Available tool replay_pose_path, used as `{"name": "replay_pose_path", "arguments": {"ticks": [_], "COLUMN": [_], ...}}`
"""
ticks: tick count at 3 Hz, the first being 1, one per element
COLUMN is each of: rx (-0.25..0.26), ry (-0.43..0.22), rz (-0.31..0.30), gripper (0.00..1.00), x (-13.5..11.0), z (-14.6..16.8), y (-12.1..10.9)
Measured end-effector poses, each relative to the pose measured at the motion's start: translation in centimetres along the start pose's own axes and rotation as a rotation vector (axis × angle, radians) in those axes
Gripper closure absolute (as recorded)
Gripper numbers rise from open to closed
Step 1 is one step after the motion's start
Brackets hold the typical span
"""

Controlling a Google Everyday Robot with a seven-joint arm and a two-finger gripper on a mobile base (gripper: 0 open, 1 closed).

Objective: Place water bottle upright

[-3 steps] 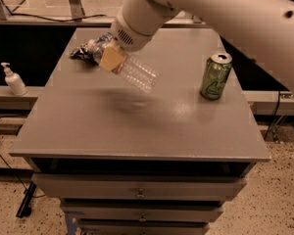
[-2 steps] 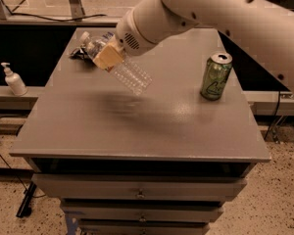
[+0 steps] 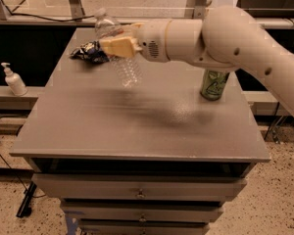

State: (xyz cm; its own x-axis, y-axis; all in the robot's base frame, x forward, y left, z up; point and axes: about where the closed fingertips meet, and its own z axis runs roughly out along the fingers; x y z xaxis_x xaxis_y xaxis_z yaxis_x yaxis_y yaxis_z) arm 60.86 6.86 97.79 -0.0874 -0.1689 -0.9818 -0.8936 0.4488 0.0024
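Note:
My gripper needs to let go of the water bottle upright on the grey table (image 3: 137, 101) before the dark snack bag.
The water bottle (image 3: 123, 67) is clear and ribbed with a white cap at its top left. It is held in the air above the grey table (image 3: 137, 126), nearly upright and leaning a little to the left. My gripper (image 3: 118, 46) is shut around the bottle's middle, its tan fingers (image 3: 120, 47) well below the neck. The arm reaches in from the right. The bottle's base hangs a little above the table's back middle.
A green soda can (image 3: 214, 84) stands at the right, partly behind my arm. A crumpled dark snack bag (image 3: 88, 52) lies at the back left. A white pump dispenser bottle (image 3: 13, 80) stands on a ledge to the left. Drawers are below the tabletop.
The arm has swung lower and across the table, and the bottle has turned from lying tilted with its base to the right towards nearly upright, cap up.

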Motion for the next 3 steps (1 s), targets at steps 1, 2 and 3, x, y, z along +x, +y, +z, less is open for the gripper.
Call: {"name": "replay_pose_path", "arguments": {"ticks": [1, 2, 3], "rx": [0.062, 0.079, 0.064], "ry": [-0.197, -0.304, -0.315], "rz": [0.007, -0.004, -0.025], "gripper": [1.0, 1.0, 1.0], "x": [-2.0, -3.5, -3.9], "z": [-4.1, -6.6, -7.0], "y": [-1.8, -1.0, 0.4]}}
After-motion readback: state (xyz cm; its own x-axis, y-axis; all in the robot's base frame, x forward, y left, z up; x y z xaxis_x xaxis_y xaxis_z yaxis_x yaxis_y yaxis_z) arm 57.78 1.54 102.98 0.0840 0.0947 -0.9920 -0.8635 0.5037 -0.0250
